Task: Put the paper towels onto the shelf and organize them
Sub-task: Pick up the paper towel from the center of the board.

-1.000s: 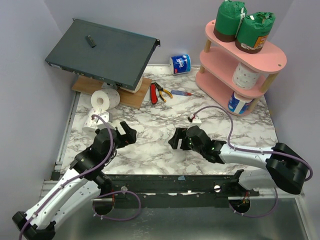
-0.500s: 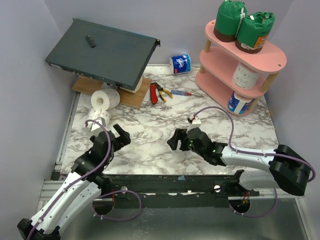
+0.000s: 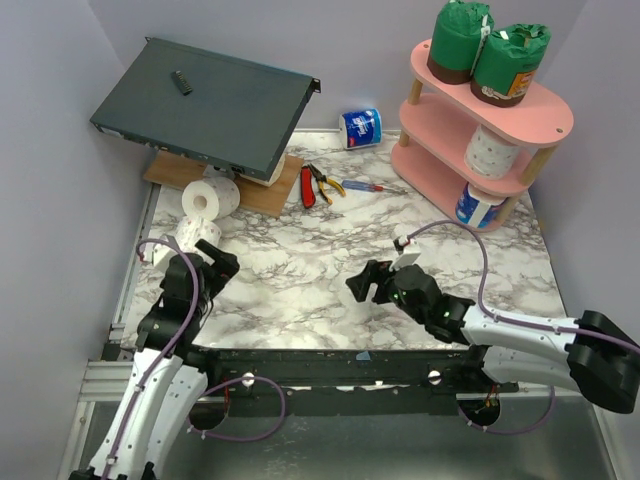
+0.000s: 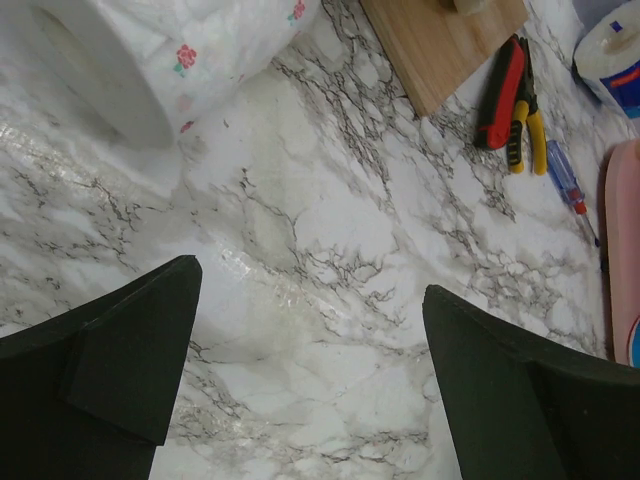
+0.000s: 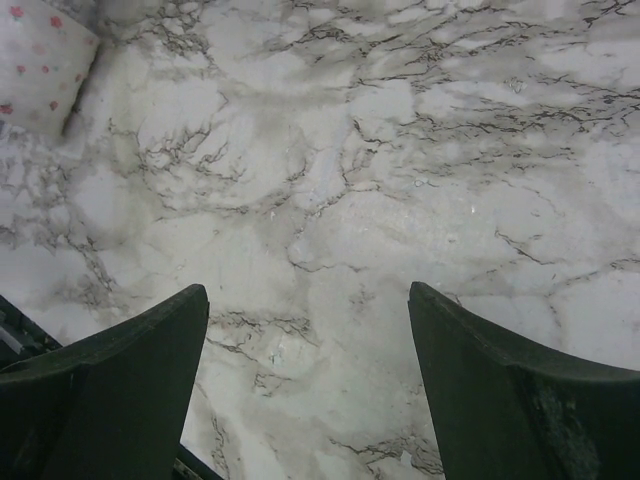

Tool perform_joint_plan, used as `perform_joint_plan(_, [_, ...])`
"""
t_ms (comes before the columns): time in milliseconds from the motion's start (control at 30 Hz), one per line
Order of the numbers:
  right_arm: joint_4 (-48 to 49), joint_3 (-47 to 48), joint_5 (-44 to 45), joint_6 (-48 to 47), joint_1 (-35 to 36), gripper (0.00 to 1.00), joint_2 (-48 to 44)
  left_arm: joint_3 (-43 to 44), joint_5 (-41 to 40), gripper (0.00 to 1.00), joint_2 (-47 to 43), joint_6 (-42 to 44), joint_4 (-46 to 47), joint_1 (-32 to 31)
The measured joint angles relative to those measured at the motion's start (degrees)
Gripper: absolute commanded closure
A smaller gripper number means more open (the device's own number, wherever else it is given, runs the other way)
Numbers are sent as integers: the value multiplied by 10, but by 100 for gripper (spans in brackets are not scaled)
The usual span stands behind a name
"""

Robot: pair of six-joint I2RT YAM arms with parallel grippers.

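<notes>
Next, my left gripper grips the closer white roll on the near-end rim [image 3: 184,246] [image 4: 122,75], with one finger inside the roll's hole.
The pink shelf [image 3: 545,118] stands at the back right. Two green-and-brown packs [image 3: 458,40] [image 3: 510,62] stand on its top tier, a white roll [image 3: 490,152] on the middle tier and a blue-and-white one [image 3: 478,208] on the bottom. Another blue-and-white roll [image 3: 361,128] lies on the table by the back wall. Two bare white rolls [image 3: 211,197] [image 3: 192,232] sit at the left. My left gripper [image 3: 215,262] [image 4: 310,285] hangs open just near of the closer white roll [image 4: 150,60]. My right gripper [image 3: 362,285] [image 5: 308,295] is open over bare marble.
A dark grey flat box [image 3: 205,105] rests tilted on a wooden board [image 3: 270,190] at the back left. Yellow-and-black-handled pliers [image 3: 315,185] and a small screwdriver [image 3: 360,186] lie to the left of the shelf. Purple walls close in the back and both sides.
My left arm has drawn back to the left, its gripper now close to the near white roll. My right arm has risen slightly. Both grippers stay open and empty.
</notes>
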Motion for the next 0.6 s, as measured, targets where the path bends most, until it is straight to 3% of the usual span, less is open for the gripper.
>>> perform_joint_plan(367, [5, -39, -5, -11, 0, 14, -104, 36, 103, 2, 90, -10, 2, 197])
perform_joint_plan(600, [0, -40, -33, -16, 0, 15, -108, 31, 143, 1, 85, -38, 24, 295])
